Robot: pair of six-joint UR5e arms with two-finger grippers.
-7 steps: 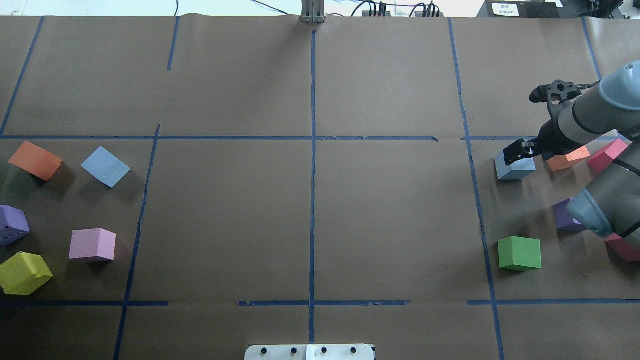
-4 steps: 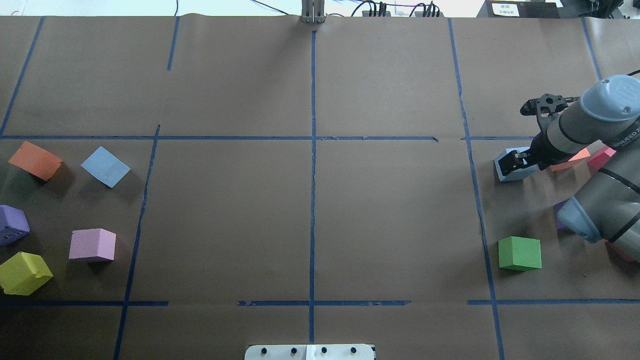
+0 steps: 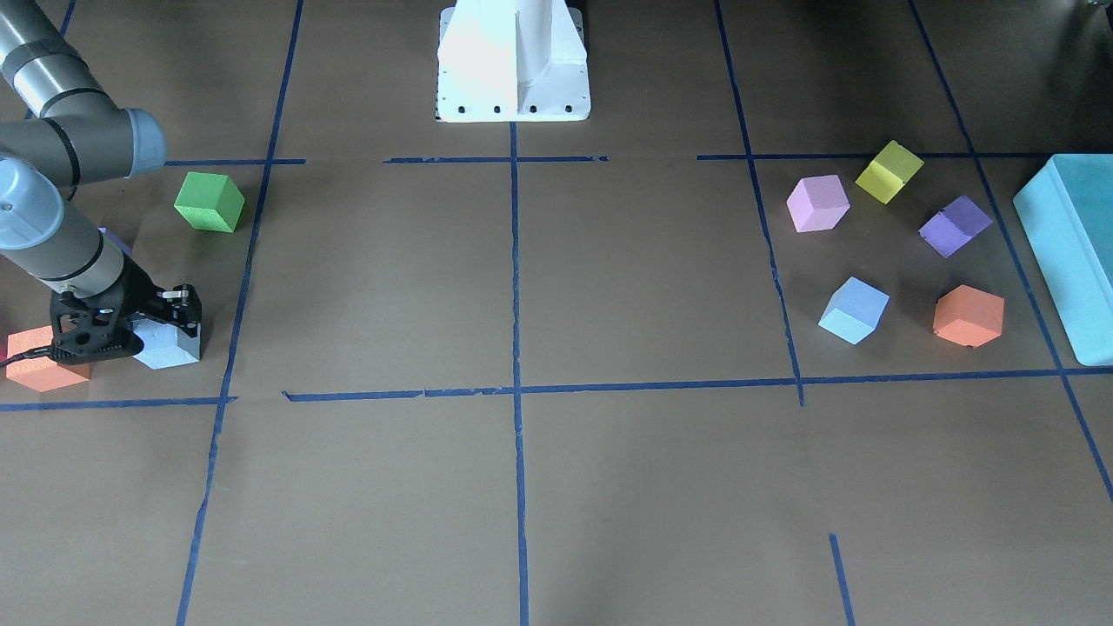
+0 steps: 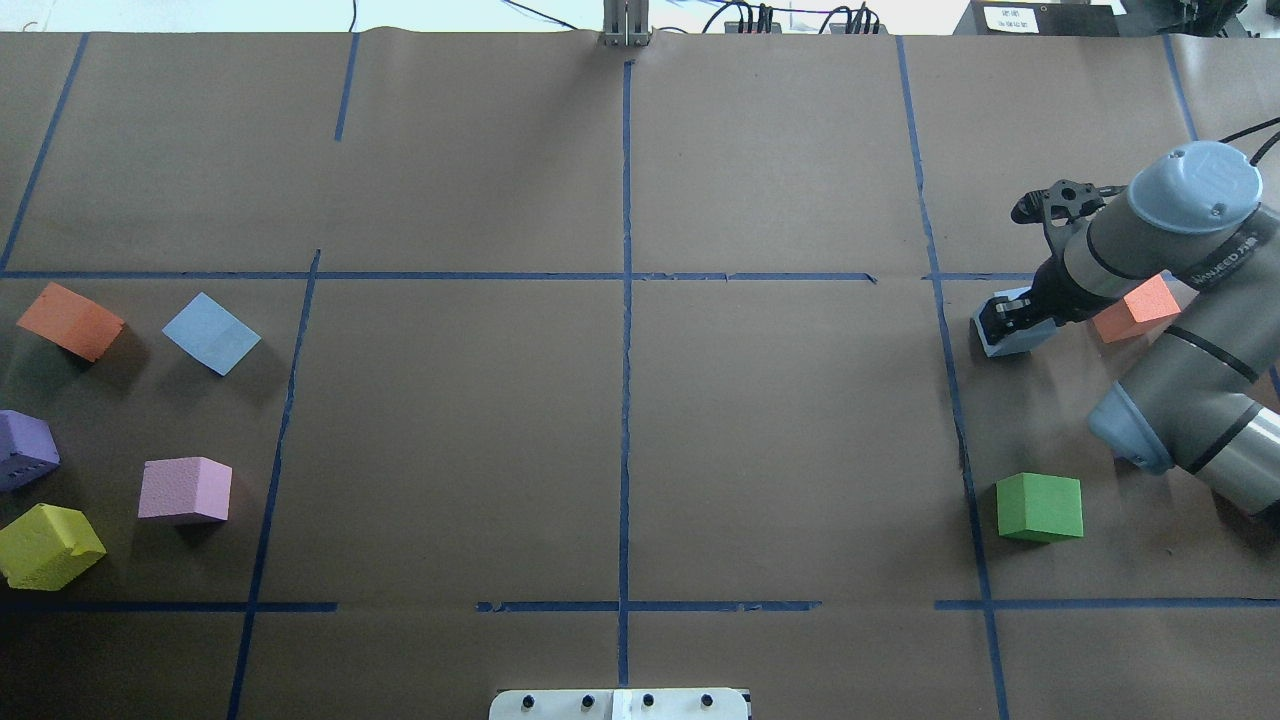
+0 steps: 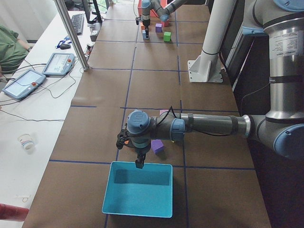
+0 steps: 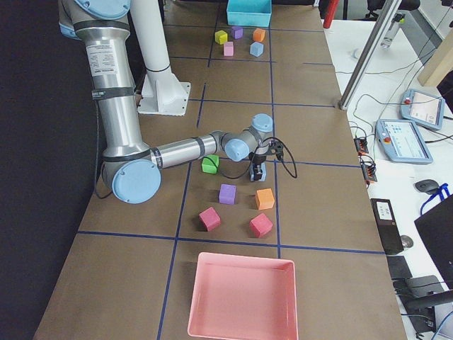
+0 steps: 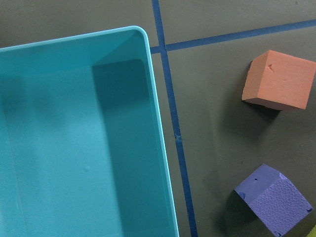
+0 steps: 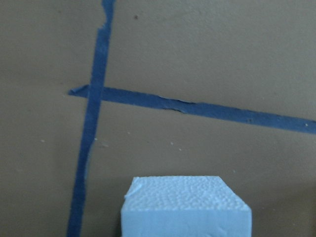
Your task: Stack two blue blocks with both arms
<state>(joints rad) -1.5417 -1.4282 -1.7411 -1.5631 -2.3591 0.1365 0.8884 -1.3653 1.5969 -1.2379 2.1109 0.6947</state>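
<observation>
I should use my right gripper to set the pale blue block down on the middle tape line [image 3: 523, 320], near its crossing that is farther from the white stand. The block is now held low over the table.
One pale blue block [image 4: 1003, 343] sits between the fingers of my right gripper [image 4: 1005, 320] at the table's right side. It also shows in the front-facing view [image 3: 167, 349] and at the bottom of the right wrist view [image 8: 185, 210]. The right gripper [image 3: 165, 323] is shut on it, low over the table. The other sky-blue block [image 4: 211, 333] lies among other cubes at the far left, and shows in the front-facing view [image 3: 854, 310]. My left gripper [image 5: 138, 164] shows only in the exterior left view, over the teal box's edge. I cannot tell whether it is open or shut.
An orange cube [image 4: 1135, 308] and a green cube [image 4: 1039, 507] lie near the right gripper. Orange [image 4: 70, 320], purple [image 4: 25, 450], pink [image 4: 185, 490] and yellow [image 4: 48, 545] cubes surround the left blue block. A teal box [image 3: 1069, 252] stands beyond them, and a pink tray [image 6: 241, 294] at the right end.
My right gripper has come down over the pale blue block. The arm's elbow has swung further in over the table. The left-side cubes have not moved.
</observation>
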